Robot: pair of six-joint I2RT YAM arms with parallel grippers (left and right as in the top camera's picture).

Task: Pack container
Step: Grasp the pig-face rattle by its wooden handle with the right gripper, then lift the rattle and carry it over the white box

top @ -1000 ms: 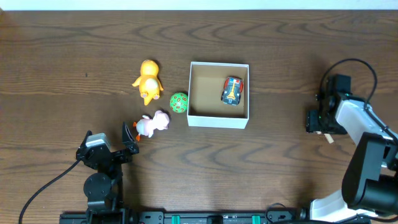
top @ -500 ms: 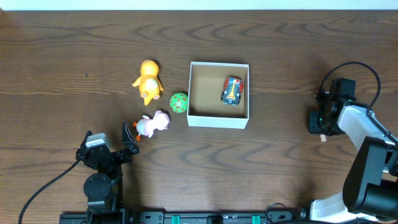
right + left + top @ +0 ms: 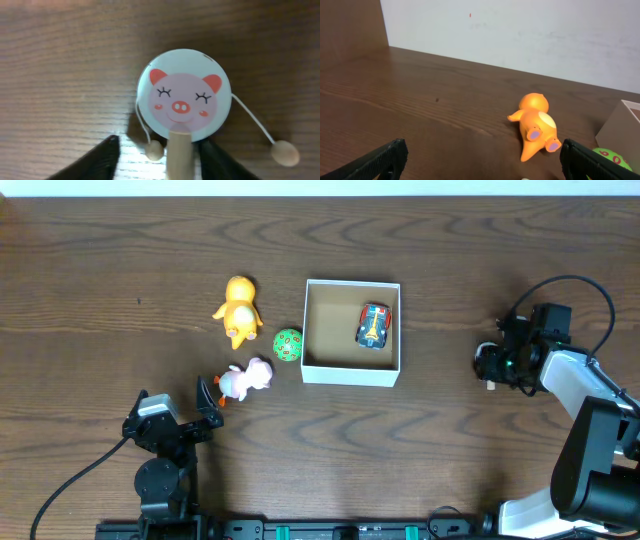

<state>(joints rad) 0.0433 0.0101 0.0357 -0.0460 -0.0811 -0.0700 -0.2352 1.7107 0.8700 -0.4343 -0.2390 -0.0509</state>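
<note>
My right gripper's fingers have a wooden bead between them beside the handle, so I should open them and grip the handle farther from the pig face (image 3: pixel 179 169), clear of the bead.
The container (image 3: pixel 350 372) is a square white box with a brown inside; a small blue and red toy car (image 3: pixel 373 326) lies in it. Its corner shows in the left wrist view (image 3: pixel 619 122). My right gripper (image 3: pixel 487 367) is to the right of the container, part open around the wooden handle of a pig-face rattle drum (image 3: pixel 184 101), with the fingers (image 3: pixel 160 147) on either side of the handle. My left gripper (image 3: pixel 208 402) is open and empty near the front left, its fingers (image 3: pixel 482 157) wide apart.
An orange dinosaur toy (image 3: pixel 238 310) lies left of the container and also shows in the left wrist view (image 3: pixel 535 125). A green ball (image 3: pixel 288 344) sits against the container's left wall. A pink and white toy (image 3: pixel 246 378) lies just ahead of my left gripper.
My right gripper has turned and moved left toward the container, and the drum's handle has moved with it. The left arm and the toys on the table have not moved.
</note>
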